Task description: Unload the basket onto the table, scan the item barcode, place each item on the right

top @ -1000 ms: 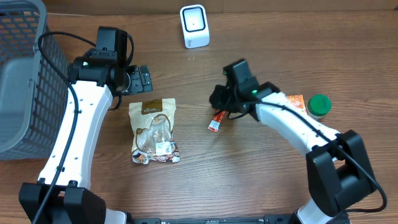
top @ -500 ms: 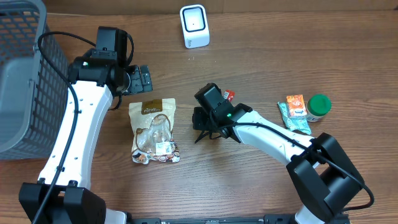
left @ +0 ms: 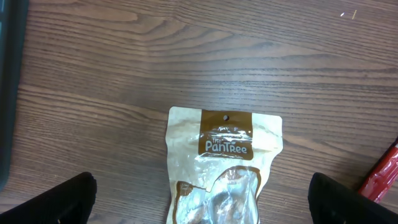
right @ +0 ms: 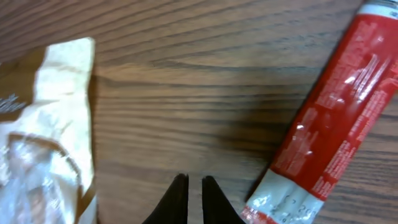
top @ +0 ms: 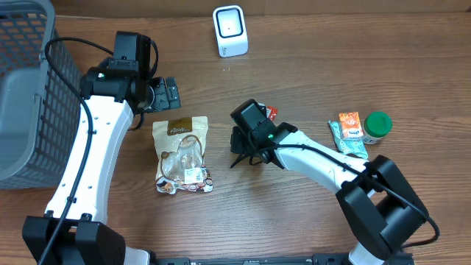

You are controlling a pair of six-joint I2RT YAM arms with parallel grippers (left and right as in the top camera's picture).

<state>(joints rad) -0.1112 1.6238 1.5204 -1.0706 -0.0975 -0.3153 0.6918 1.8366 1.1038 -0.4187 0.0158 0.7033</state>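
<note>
My right gripper's closed fingers are over the wood beside the red packet. I need to open them, move across and pinch the red packet's silver end (right: 285, 198).
The white barcode scanner (top: 229, 31) stands at the back centre. A tan window pouch (top: 182, 154) lies flat left of centre, also seen in the left wrist view (left: 225, 146). A red stick packet (right: 329, 118) lies on the wood, mostly hidden by the right arm in the overhead view (top: 270, 112). My right gripper (right: 193, 180) is shut on nothing, its tips low over bare wood between pouch and packet (top: 238, 157). Open wide, my left gripper (left: 205, 202) hangs above the pouch's top edge (top: 165, 94).
A grey plastic basket (top: 29, 88) fills the far left. At the right lie an orange packet (top: 350, 122), a teal packet (top: 347, 141) and a green-lidded jar (top: 377, 126).
The right arm swung left from over the red packet to the spot beside the pouch, then its jaws came together. The left arm has not moved.
</note>
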